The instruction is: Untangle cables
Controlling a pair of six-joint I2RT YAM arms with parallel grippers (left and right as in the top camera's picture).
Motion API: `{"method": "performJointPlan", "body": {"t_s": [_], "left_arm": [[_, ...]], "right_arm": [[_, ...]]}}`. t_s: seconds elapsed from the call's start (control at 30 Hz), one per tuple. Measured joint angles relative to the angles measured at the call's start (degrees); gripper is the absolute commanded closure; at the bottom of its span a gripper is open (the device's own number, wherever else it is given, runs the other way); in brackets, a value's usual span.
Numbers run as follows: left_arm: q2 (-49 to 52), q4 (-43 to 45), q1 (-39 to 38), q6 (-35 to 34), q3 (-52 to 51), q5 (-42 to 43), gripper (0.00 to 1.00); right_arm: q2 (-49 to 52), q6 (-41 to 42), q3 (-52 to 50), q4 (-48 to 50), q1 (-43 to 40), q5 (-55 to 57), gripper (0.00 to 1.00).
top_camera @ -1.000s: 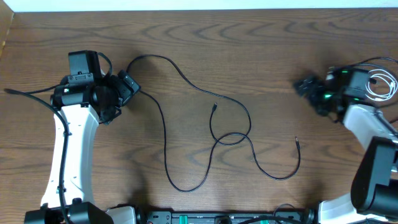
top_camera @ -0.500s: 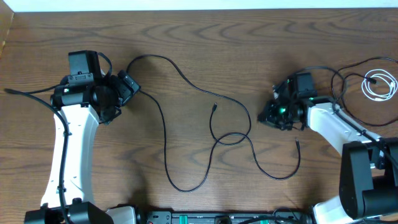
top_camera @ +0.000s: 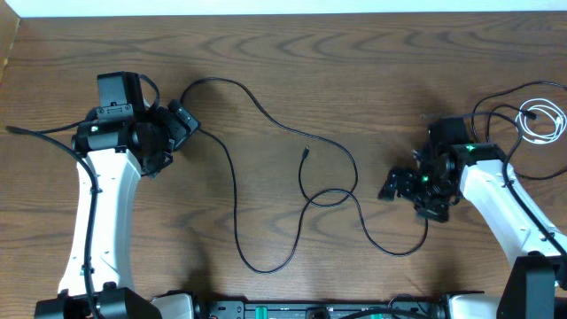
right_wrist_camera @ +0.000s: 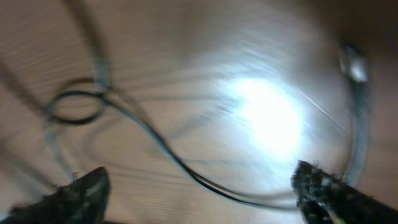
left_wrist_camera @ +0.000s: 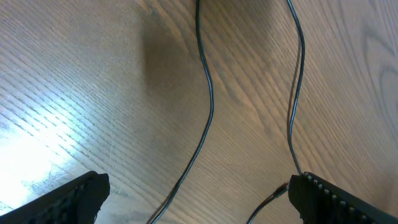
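Observation:
The black cable is under my right arm. My right gripper should close on its end part [top_camera: 427, 220] [right_wrist_camera: 359, 155], a short way behind that cable's plug.
Two long black cables lie across the table. One black cable [top_camera: 266, 113] runs from near my left gripper [top_camera: 186, 122] through a small loop [top_camera: 328, 197] to an end under my right arm. The other black cable [top_camera: 235, 204] curves down and back up to a plug end [top_camera: 306, 151]. A white cord [top_camera: 542, 120] lies coiled at the far right edge. In the left wrist view my left gripper [left_wrist_camera: 198, 186] is open above both black cables [left_wrist_camera: 208, 93]. In the blurred right wrist view my right gripper [right_wrist_camera: 202, 186] is open, low over a cable arc [right_wrist_camera: 186, 168].
Another black cable loops beside the white cord. A pale strip [top_camera: 283, 7] borders the table's far edge. The arm bases [top_camera: 310, 310] sit along the front edge.
My right arm has swung from beside the white cord at the far right to the black cable's right end, lower and nearer the front. The left arm and cables stay put.

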Motion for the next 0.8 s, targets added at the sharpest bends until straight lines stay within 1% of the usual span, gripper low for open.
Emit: {"method": "performJointPlan", "body": {"t_s": [0.03, 0.17, 0.2, 0.27, 0.37, 0.4, 0.47, 0.5, 0.7, 0.8], "left_arm": [[0.0, 0.0, 0.0, 0.0, 0.0, 0.0, 0.02], [0.0, 0.0, 0.0, 0.0, 0.0, 0.0, 0.02], [0.0, 0.0, 0.0, 0.0, 0.0, 0.0, 0.02], [0.0, 0.0, 0.0, 0.0, 0.0, 0.0, 0.02], [0.0, 0.0, 0.0, 0.0, 0.0, 0.0, 0.02], [0.0, 0.0, 0.0, 0.0, 0.0, 0.0, 0.02], [0.0, 0.0, 0.0, 0.0, 0.0, 0.0, 0.02], [0.0, 0.0, 0.0, 0.0, 0.0, 0.0, 0.02], [0.0, 0.0, 0.0, 0.0, 0.0, 0.0, 0.02], [0.0, 0.0, 0.0, 0.0, 0.0, 0.0, 0.02]], "right_arm": [[0.0, 1.2, -0.2, -0.9, 0.0, 1.6, 0.09], [0.0, 8.0, -3.2, -1.9, 0.0, 5.3, 0.10], [0.0, 10.0, -4.5, -1.7, 0.0, 5.7, 0.12], [0.0, 14.2, -7.4, -1.0, 0.0, 6.6, 0.19], [0.0, 18.9, -11.9, 3.6, 0.0, 7.2, 0.44], [0.0, 19.8, -13.1, 5.7, 0.0, 7.3, 0.57], [-0.6, 21.9, -14.0, 6.7, 0.0, 8.0, 0.87], [-1.3, 22.6, -14.5, 7.6, 0.0, 8.1, 0.99], [-2.6, 23.9, -15.3, 18.8, 0.0, 5.8, 0.99], [-2.0, 22.5, -16.1, 29.3, 0.0, 4.9, 0.99]]}}
